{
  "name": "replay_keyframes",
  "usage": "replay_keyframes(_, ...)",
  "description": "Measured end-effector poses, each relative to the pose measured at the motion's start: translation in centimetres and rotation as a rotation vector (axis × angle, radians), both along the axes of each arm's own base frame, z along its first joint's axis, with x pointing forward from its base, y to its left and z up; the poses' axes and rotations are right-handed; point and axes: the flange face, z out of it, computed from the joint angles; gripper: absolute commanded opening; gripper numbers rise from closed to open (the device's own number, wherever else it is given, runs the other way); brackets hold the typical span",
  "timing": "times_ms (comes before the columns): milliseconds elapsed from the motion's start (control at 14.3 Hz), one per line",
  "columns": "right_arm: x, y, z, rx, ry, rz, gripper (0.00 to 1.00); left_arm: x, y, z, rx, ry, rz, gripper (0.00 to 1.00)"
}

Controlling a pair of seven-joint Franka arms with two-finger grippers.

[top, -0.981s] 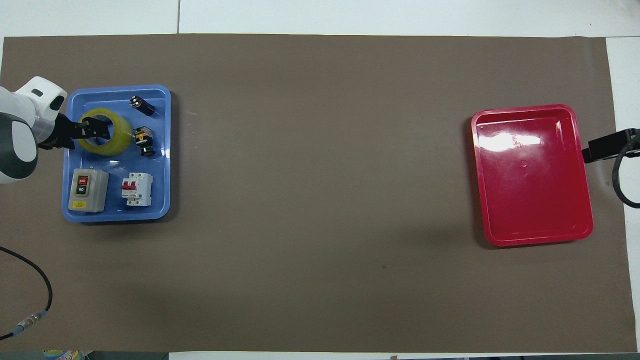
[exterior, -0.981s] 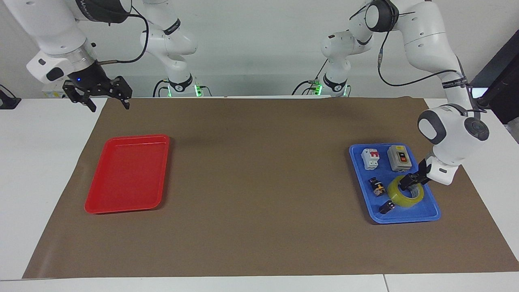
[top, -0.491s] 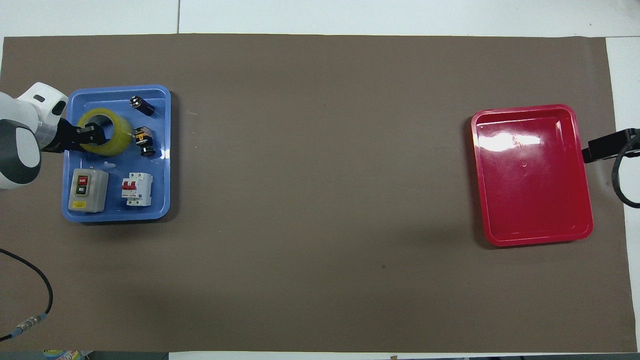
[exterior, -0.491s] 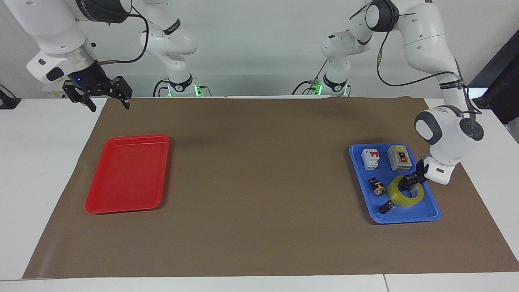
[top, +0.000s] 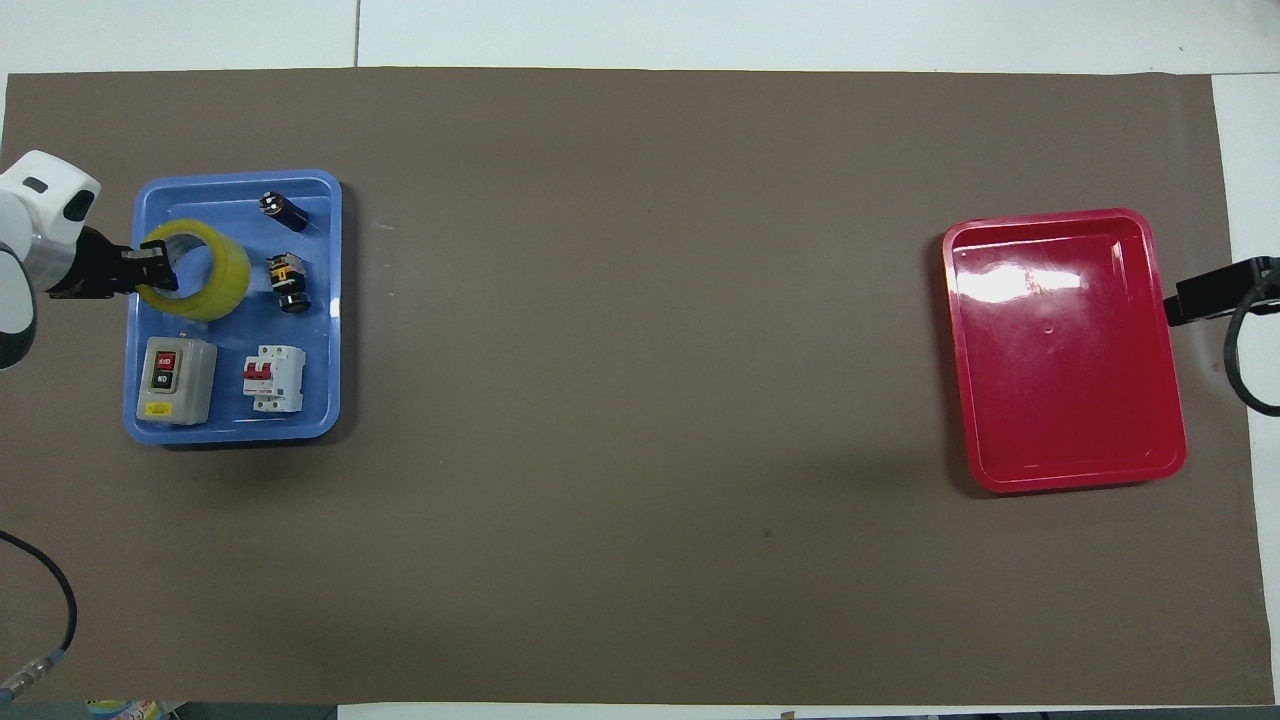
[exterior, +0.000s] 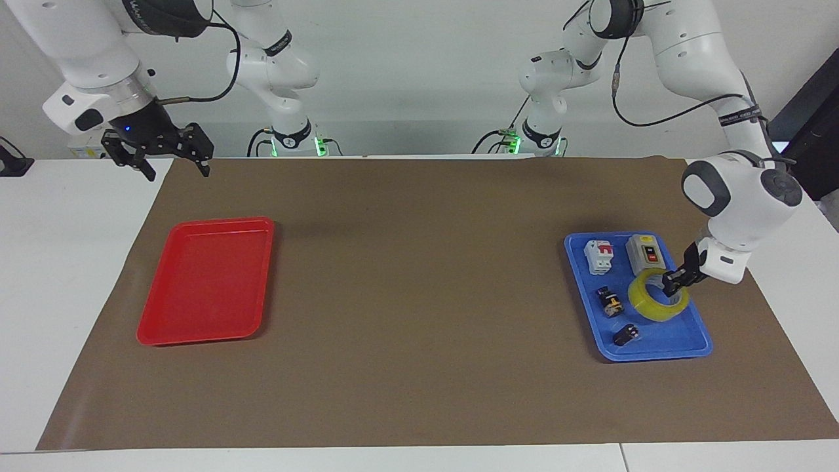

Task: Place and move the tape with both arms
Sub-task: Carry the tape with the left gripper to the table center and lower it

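I will release the yellow tape from my left gripper on the brown mat midway (top: 645, 344) between the blue tray and red tray.
The yellow tape (exterior: 655, 305) is tilted and lifted a little over the blue tray (exterior: 662, 351), at the edge toward the left arm's end of the table. My left gripper (exterior: 674, 278) is shut on the roll's rim, one finger inside the ring. In the overhead view the tape (top: 205, 285) hangs from the left gripper (top: 150, 262) over the tray (top: 235, 428). My right gripper (exterior: 178, 172) is open and empty, and waits in the air over the mat's corner near the red tray (exterior: 203, 282).
In the blue tray lie a grey switch box (exterior: 645, 254), a white circuit breaker (exterior: 599, 255), a small black-and-yellow part and a small black cylinder (exterior: 609, 301) (exterior: 626, 334). The red tray (top: 1065, 350) holds nothing. A brown mat (exterior: 419, 295) covers the table.
My left gripper has closed on the tape's rim and raised it off the tray floor, tilting it and drawing it toward the left arm's end. The right arm has not moved.
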Motion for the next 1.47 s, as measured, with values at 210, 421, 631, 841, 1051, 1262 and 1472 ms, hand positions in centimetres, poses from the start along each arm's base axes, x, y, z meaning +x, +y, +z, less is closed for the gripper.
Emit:
replay_keyframes(210, 0.0, 0.0, 0.0, 0.000, 0.000, 0.001, 1.00, -1.4, -1.8, 5.5, -0.001, -0.010, -0.003, 0.00)
replay_keyframes(421, 0.0, 0.0, 0.0, 0.000, 0.000, 0.001, 1.00, -1.4, -10.0, 6.7, 0.015, -0.002, 0.008, 0.00)
replay_keyframes(631, 0.0, 0.0, 0.0, 0.000, 0.000, 0.001, 1.00, -2.3, -20.8, 6.0, 0.024, 0.005, -0.015, 0.00)
replay_keyframes(841, 0.0, 0.0, 0.0, 0.000, 0.000, 0.001, 1.00, -4.6, -31.7, 4.8, 0.013, -0.001, -0.025, 0.00)
replay_keyframes(1051, 0.0, 0.1, 0.0, 0.000, 0.000, 0.002, 1.00, -7.7, -39.8, 3.2, 0.007, 0.003, -0.066, 0.00)
replay_keyframes(1262, 0.0, 0.2, 0.0, 0.001, 0.001, 0.003, 1.00, -9.9, -44.7, 1.4, 0.004, 0.006, -0.098, 0.00)
replay_keyframes(1472, -0.2, 0.1, -0.2, 0.002, 0.019, 0.001, 1.00, -11.4, -48.9, -2.5, -0.006, -0.001, -0.093, 0.00)
